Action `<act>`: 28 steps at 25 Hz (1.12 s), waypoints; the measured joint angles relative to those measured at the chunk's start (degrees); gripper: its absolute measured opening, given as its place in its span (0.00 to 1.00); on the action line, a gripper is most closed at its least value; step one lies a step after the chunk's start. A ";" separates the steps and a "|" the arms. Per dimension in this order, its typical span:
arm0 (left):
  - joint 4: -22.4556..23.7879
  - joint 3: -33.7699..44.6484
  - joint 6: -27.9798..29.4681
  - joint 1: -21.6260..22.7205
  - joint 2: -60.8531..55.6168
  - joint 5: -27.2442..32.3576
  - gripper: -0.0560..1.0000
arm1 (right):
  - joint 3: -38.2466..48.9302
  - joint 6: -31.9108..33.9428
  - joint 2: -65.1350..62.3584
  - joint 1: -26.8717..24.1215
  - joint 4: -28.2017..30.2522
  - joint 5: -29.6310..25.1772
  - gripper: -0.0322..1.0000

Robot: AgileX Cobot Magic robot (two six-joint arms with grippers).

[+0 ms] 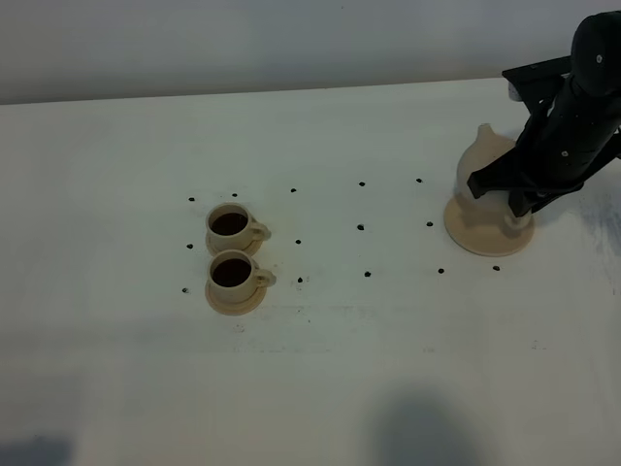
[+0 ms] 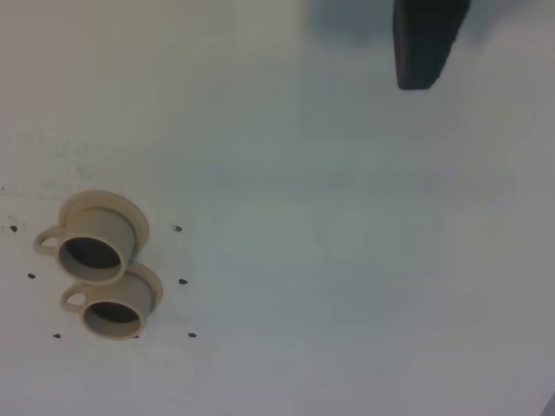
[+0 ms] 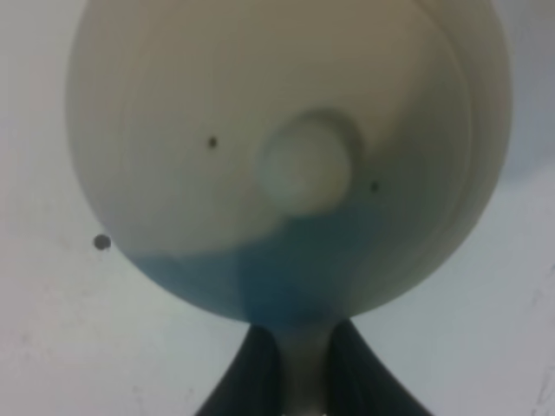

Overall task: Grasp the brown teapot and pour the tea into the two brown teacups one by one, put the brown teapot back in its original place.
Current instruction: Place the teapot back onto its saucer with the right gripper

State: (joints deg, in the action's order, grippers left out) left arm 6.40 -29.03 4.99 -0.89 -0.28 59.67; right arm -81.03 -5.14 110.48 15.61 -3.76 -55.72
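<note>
Next, I set the brown teapot on the middle of the wide tan disc (image 1: 487, 224) with my right gripper.
The brown teapot (image 1: 485, 160) is over its original place, the wide tan disc (image 1: 485, 238), at the right of the table; I cannot tell if it rests on the disc. My right gripper (image 1: 502, 190) is shut on the teapot's handle. The right wrist view looks down on the teapot's lid and knob (image 3: 303, 169), with the handle between the dark fingers (image 3: 243, 386). The two brown teacups (image 1: 230, 226) (image 1: 233, 274) stand on their saucers left of centre, both with dark tea inside. They also show in the left wrist view (image 2: 94, 251) (image 2: 117, 308). Of my left gripper only one dark finger (image 2: 427, 43) shows, high above the table.
Small black dots (image 1: 360, 227) mark the white table (image 1: 388, 369) in a grid between the cups and the teapot. The table's back edge runs along the grey wall (image 1: 243, 39). The left arm is out of the exterior high view.
</note>
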 joint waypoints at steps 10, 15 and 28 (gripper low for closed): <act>0.00 0.00 0.00 0.00 0.00 0.00 0.63 | 0.00 -0.19 5.08 0.00 -0.11 0.66 0.16; 0.00 0.00 0.00 0.00 0.00 0.00 0.63 | 0.00 -0.19 6.34 0.00 -0.11 1.42 0.16; 0.00 0.00 0.00 0.00 0.00 0.00 0.63 | 0.00 -0.19 6.49 0.00 -0.25 2.16 0.31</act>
State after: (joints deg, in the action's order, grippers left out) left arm 6.40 -29.03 4.99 -0.89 -0.28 59.67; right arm -81.03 -5.33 116.97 15.61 -4.01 -53.55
